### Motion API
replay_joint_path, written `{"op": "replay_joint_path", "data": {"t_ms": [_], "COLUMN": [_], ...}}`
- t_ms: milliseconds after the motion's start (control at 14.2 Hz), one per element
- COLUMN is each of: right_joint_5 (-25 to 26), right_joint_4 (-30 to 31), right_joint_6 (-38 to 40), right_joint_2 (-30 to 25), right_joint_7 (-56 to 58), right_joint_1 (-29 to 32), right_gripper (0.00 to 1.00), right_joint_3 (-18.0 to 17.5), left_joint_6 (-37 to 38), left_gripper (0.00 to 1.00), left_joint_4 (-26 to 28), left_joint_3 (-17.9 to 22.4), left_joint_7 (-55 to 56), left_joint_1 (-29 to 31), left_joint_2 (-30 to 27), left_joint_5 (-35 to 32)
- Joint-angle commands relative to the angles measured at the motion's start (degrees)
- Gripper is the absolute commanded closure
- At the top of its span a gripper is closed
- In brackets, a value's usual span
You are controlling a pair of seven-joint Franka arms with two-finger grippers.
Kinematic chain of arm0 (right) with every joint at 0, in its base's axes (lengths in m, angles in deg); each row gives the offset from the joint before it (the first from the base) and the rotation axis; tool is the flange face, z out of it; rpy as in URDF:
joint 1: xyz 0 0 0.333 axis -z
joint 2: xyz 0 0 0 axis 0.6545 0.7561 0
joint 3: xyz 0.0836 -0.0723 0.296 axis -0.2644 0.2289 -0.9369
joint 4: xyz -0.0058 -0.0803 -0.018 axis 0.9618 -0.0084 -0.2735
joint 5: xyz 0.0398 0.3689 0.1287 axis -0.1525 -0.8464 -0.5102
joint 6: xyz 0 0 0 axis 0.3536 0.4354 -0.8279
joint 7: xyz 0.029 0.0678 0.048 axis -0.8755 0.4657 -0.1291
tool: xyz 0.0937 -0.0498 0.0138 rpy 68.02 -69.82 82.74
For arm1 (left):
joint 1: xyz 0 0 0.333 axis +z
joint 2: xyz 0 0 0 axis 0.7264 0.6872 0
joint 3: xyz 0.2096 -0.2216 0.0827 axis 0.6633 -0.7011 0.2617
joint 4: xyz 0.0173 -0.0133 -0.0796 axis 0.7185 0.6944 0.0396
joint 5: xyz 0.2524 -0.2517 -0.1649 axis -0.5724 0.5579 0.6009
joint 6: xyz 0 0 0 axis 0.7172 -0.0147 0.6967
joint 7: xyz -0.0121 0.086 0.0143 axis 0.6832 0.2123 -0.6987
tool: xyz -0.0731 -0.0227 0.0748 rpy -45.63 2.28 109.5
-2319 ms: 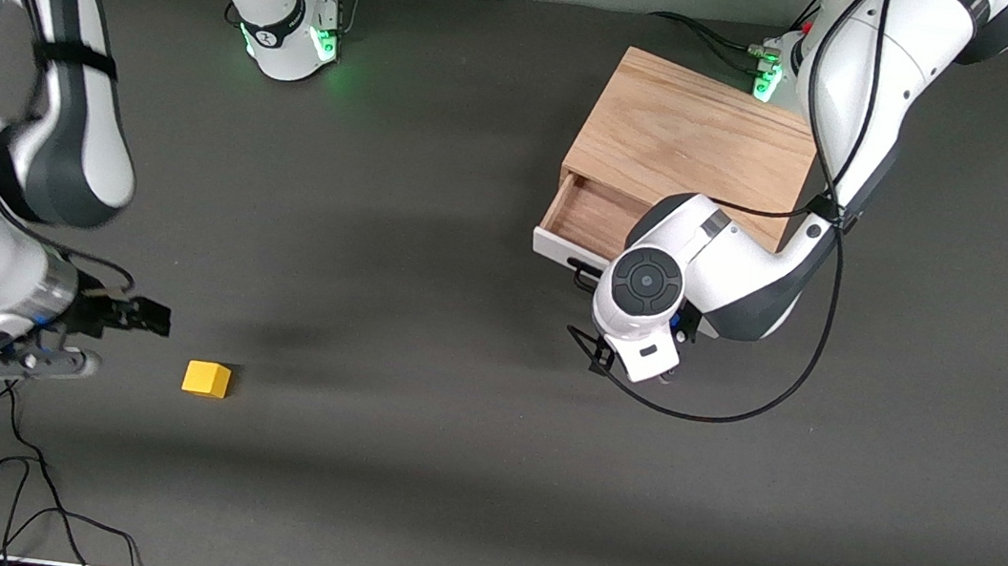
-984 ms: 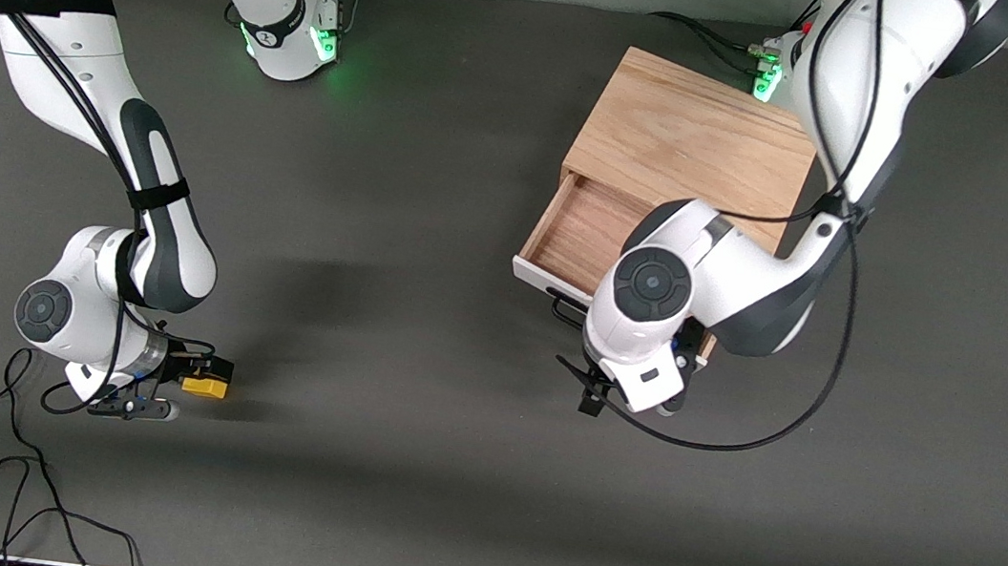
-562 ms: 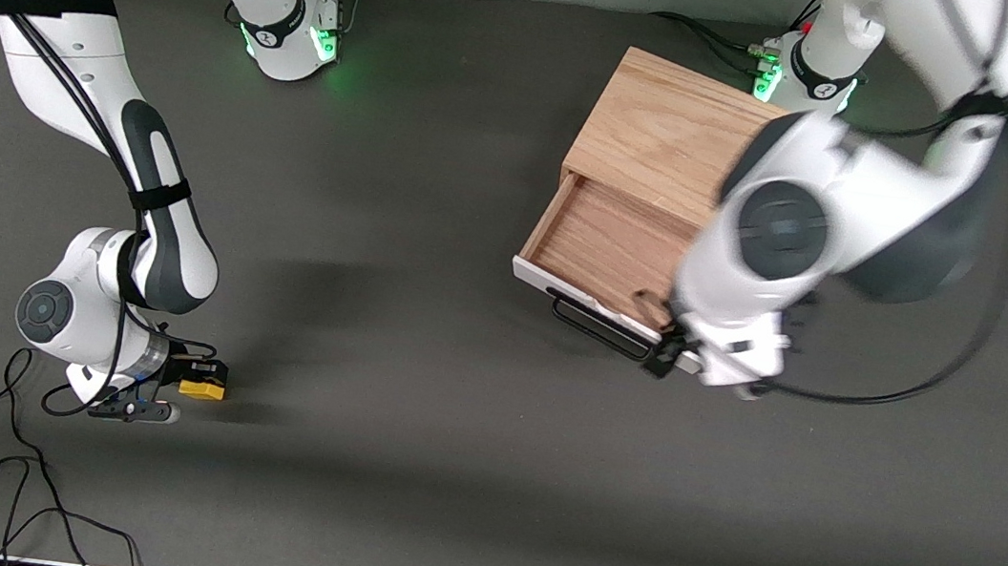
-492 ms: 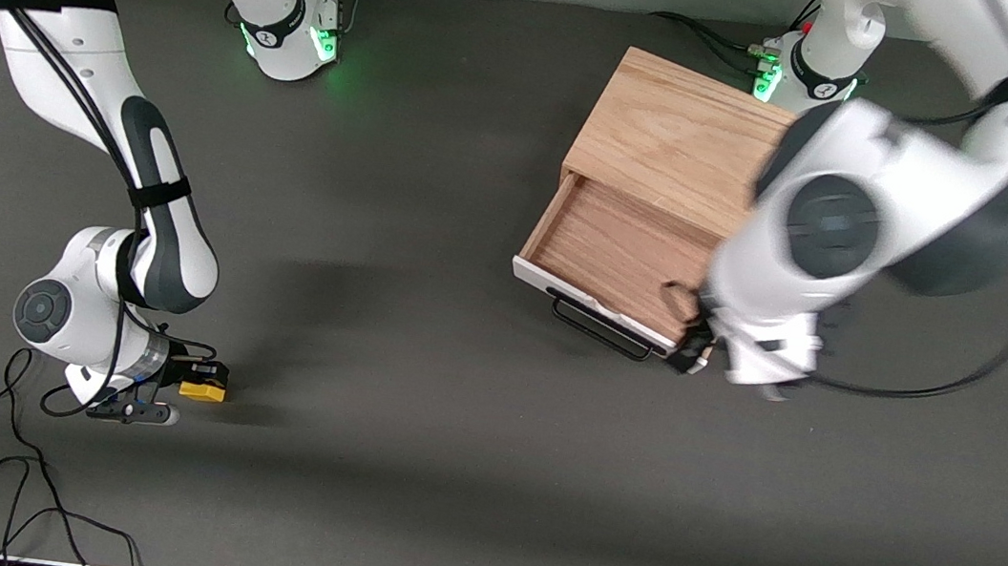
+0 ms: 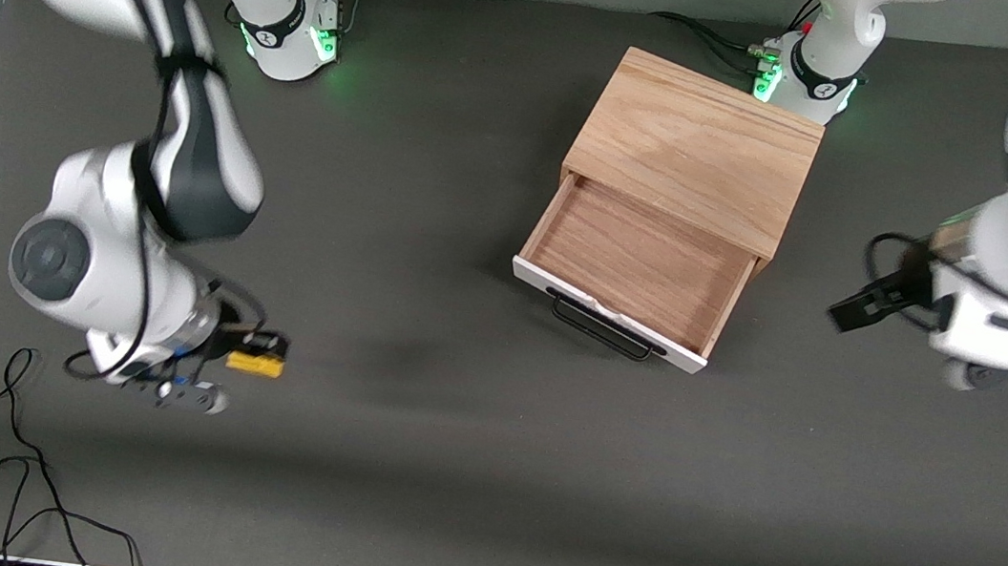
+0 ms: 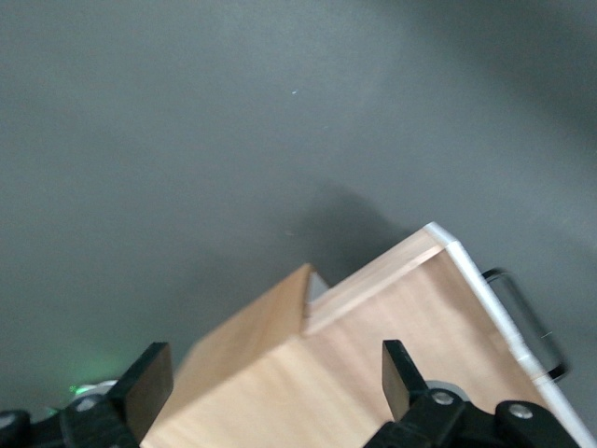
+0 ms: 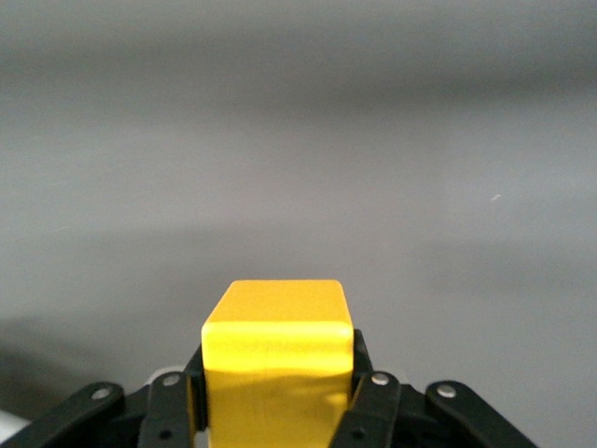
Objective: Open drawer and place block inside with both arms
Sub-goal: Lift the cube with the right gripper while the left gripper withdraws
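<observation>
My right gripper has the yellow block, held above the table now. It will let go of the block near the middle of the drawer's wooden bottom (image 5: 618, 257).
The light oak box (image 5: 694, 143) stands near the left arm's base. Its drawer (image 5: 636, 266) is pulled out, showing a bare wooden interior, a white front panel (image 5: 601, 311) and a black bar handle (image 5: 600, 327). My right gripper (image 5: 250, 358) is shut on the yellow block (image 5: 255, 365) and holds it above the table toward the right arm's end. In the right wrist view the block (image 7: 278, 359) sits between the fingers (image 7: 368, 397). My left gripper (image 5: 862, 308) is open and empty, over the table beside the box. The left wrist view shows the box (image 6: 280, 373) between its fingers (image 6: 145, 387).
Loose black cables (image 5: 9, 472) lie on the table near the front camera at the right arm's end. The green-lit bases (image 5: 289, 35) (image 5: 808, 75) stand along the table's edge farthest from the camera. The dark mat (image 5: 443, 468) lies between block and drawer.
The drawer was pulled further open. My left gripper left the handle and swung away toward the left arm's end. My right gripper closed on the block, lifted it and moved toward the drawer.
</observation>
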State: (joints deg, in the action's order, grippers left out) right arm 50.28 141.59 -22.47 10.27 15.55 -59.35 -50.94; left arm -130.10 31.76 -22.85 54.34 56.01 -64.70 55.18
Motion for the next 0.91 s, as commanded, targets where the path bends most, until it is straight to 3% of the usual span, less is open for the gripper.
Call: {"op": "replay_joint_path", "data": {"t_ms": [0, 281, 492, 843], "right_joint_5": [-0.8, -1.3, -1.0, -0.6], "right_joint_4": [-9.6, -14.5, -14.2, -14.1], "right_joint_6": [6.3, 5.9, 0.2, -11.9], "right_joint_2": [1.7, 2.5, 5.1, 13.7], "right_joint_7": [-4.1, -19.5, -33.8, -43.5], "right_joint_1": [-3.4, -11.5, -17.7, -27.9], "right_gripper": [0.87, 0.87, 0.87, 0.87], "right_joint_3": [0.4, -1.5, -3.7, -3.5], "left_joint_6": [-1.4, -6.8, -11.7, -14.9], "left_gripper": [0.0, 0.0, 0.0, 0.0], "left_joint_4": [8.5, 16.5, 21.3, 21.4], "left_joint_3": [0.2, 0.4, 1.8, 1.8], "left_joint_7": [-14.3, -30.0, -42.0, -42.2], "left_joint_1": [3.8, 7.5, 7.7, 7.6], "left_joint_2": [-7.2, -13.3, -16.5, -16.0], "left_joint_5": [1.2, 1.4, 1.4, 1.8]}}
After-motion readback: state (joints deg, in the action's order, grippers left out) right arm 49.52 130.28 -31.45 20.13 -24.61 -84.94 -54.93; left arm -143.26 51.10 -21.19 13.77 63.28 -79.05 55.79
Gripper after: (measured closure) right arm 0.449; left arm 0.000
